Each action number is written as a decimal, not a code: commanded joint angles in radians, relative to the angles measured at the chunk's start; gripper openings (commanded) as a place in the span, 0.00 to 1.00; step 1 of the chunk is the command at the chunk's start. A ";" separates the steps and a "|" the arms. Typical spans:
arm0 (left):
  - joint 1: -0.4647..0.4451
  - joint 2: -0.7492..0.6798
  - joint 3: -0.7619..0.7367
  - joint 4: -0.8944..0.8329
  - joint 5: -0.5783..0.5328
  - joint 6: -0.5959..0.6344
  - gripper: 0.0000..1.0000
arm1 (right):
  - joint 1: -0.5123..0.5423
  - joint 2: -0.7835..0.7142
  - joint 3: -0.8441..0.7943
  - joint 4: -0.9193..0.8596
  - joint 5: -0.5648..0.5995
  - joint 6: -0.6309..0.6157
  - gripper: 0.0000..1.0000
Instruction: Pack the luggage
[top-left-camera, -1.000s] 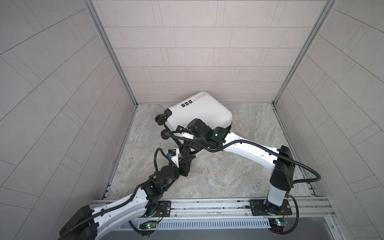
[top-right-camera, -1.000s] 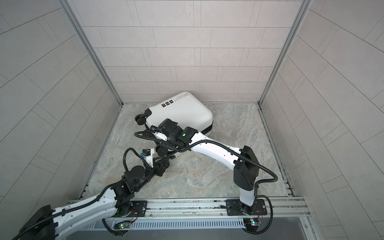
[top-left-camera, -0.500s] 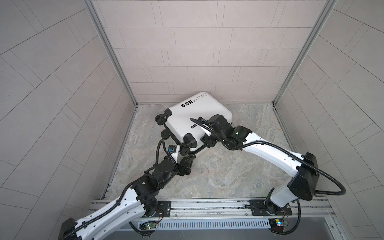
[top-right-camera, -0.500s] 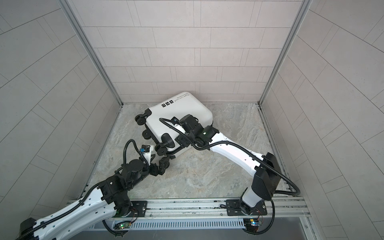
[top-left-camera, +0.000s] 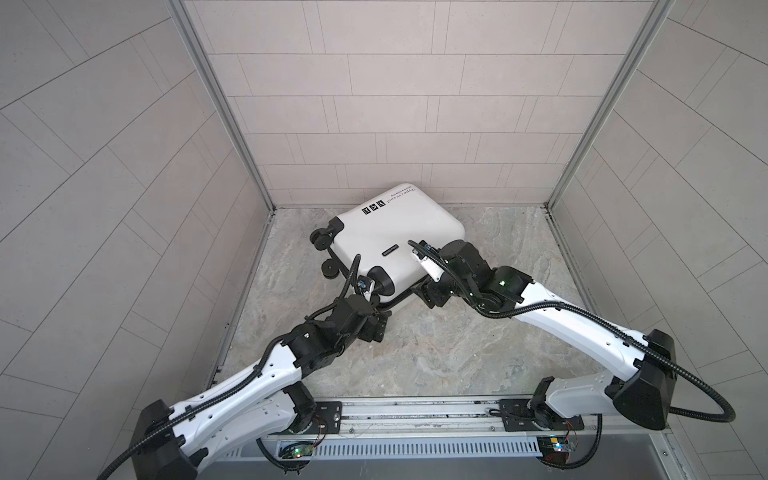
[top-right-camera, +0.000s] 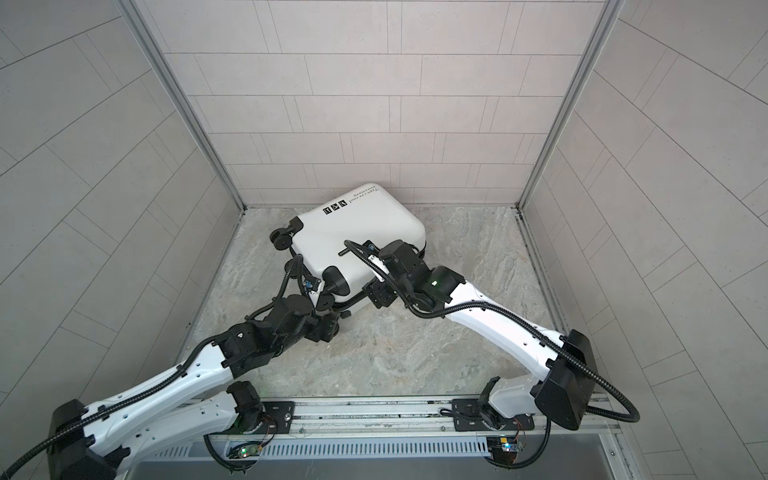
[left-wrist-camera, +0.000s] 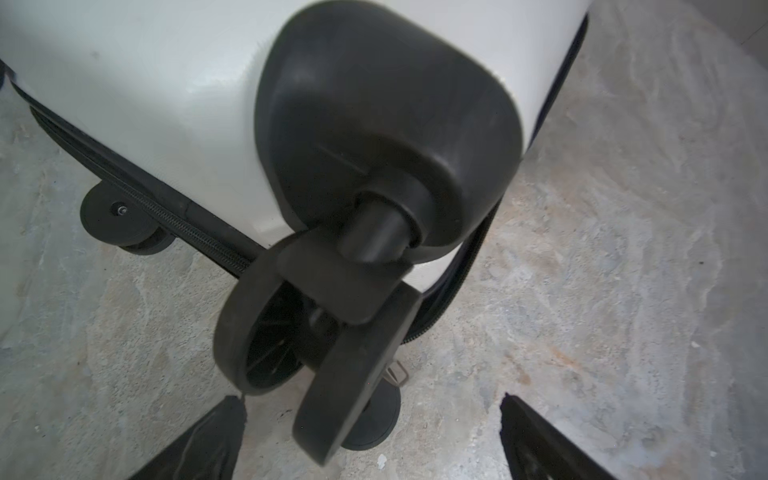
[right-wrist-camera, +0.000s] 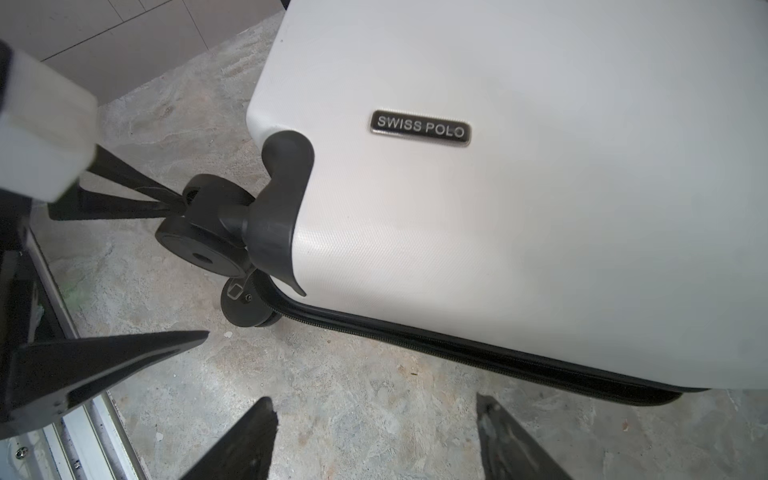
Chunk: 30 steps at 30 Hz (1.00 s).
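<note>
The wide caster wheel hangs between the fingers of my left gripper, so that gripper should grab the wheel itself by its sides before my right gripper joins at that corner of the luggage.
The luggage (top-left-camera: 395, 232) (top-right-camera: 357, 232) is a small white hard-shell suitcase lying flat and closed at the back of the floor, with its black wheels toward the left. My left gripper (top-left-camera: 374, 326) (top-right-camera: 328, 328) (left-wrist-camera: 370, 403) is open at the near left corner. A black caster wheel (left-wrist-camera: 332, 353) hangs down between its fingertips, and neither fingertip touches it. My right gripper (top-left-camera: 432, 295) (top-right-camera: 380, 295) (right-wrist-camera: 374, 403) is open over bare floor just in front of the zipped seam (right-wrist-camera: 457, 349), with nothing between its fingers.
The marble floor (top-left-camera: 436, 353) is closed in by tiled walls at the back and on both sides. A metal rail (top-left-camera: 415, 411) runs along the front. A small metal zipper pull (right-wrist-camera: 235, 289) (left-wrist-camera: 397, 372) lies by the lower corner wheel.
My left gripper has opened wide at the corner wheel. My right arm has swung right, from that corner to the suitcase's near edge.
</note>
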 joint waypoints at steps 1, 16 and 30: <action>0.027 0.028 0.061 -0.022 -0.007 0.045 0.98 | 0.003 -0.049 -0.029 0.022 -0.022 0.032 0.77; 0.104 0.116 0.136 0.013 0.218 0.151 0.57 | 0.014 -0.073 -0.097 0.050 -0.049 0.060 0.74; 0.106 0.304 0.211 0.078 0.382 0.107 0.36 | 0.024 -0.100 -0.210 0.151 -0.006 0.257 0.63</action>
